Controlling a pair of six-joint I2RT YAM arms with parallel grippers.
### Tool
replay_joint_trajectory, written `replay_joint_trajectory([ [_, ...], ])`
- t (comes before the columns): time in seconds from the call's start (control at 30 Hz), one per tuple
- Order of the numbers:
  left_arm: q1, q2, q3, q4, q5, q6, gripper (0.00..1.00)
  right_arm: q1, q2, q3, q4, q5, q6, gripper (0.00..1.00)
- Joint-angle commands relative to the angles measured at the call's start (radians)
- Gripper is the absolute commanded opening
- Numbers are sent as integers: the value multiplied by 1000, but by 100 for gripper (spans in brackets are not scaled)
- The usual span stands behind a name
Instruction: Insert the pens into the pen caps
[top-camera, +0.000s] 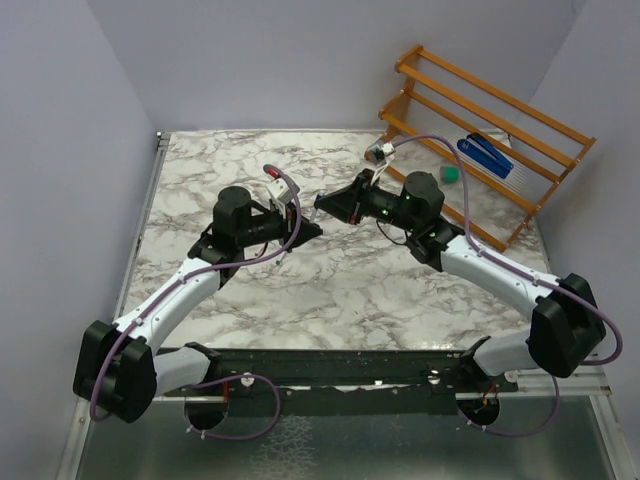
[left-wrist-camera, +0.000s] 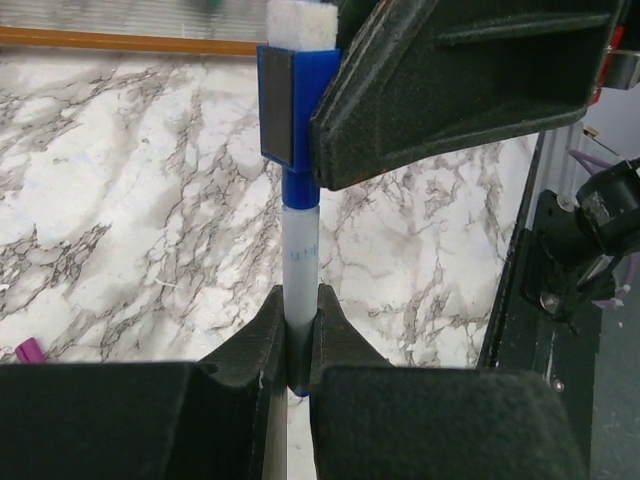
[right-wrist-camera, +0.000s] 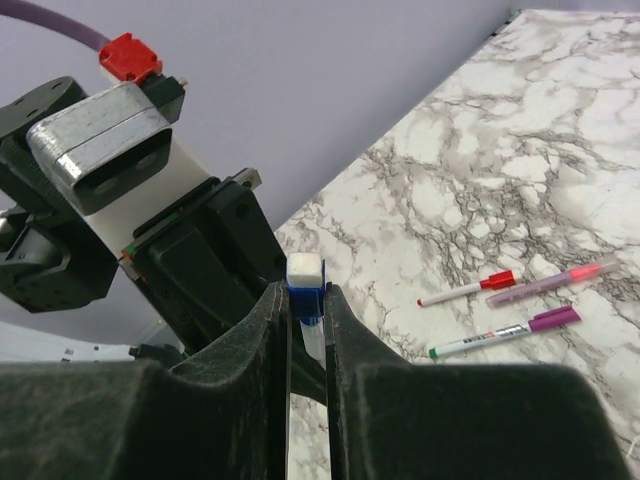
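Note:
Next, my left gripper releases the blue-ended pen on the bare marble (top-camera: 314, 243) next to the purple-capped pen, toward the orange rack.
My left gripper (left-wrist-camera: 300, 300) is shut on the pale barrel of a pen (left-wrist-camera: 299, 255) with a blue end. My right gripper (right-wrist-camera: 308, 310) is shut on a blue pen cap (right-wrist-camera: 305, 295) with a white felt top. The pen's blue end sits in that cap (left-wrist-camera: 298, 100), and one black right finger (left-wrist-camera: 450, 90) presses it from the right. In the top view the two grippers, left (top-camera: 300, 228) and right (top-camera: 325, 207), meet tip to tip above the middle of the marble table.
Three capped pens lie on the marble: a red-capped one (right-wrist-camera: 468, 291), a pink one (right-wrist-camera: 555, 282) and a purple-capped one (right-wrist-camera: 500, 335). A purple end (left-wrist-camera: 28, 350) shows at the left. An orange rack (top-camera: 490, 140) at the back right holds a blue stapler (top-camera: 487, 155) and a green block (top-camera: 450, 174).

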Motion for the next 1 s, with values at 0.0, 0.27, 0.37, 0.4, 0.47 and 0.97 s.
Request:
replay_joint_trajectory([
  [0.0, -14, -6, 92, 186, -240, 15, 0, 57, 4, -12, -297, -14, 13, 1],
  [0.27, -59, 11, 120, 112, -359, 74, 0, 83, 24, 47, -473, 153, 37, 1],
  [0.37, -63, 9, 126, 94, -376, 88, 0, 95, 34, 56, -508, 170, 38, 1],
  [0.4, -63, 7, 126, 91, -375, 88, 0, 95, 36, 50, -495, 153, 39, 1],
  [0.47, -63, 3, 124, 90, -371, 93, 0, 95, 31, 4, -402, 88, 44, 1],
  [0.97, -60, 15, 156, 152, 177, 127, 0, 95, 21, -140, -84, -228, -80, 1],
])
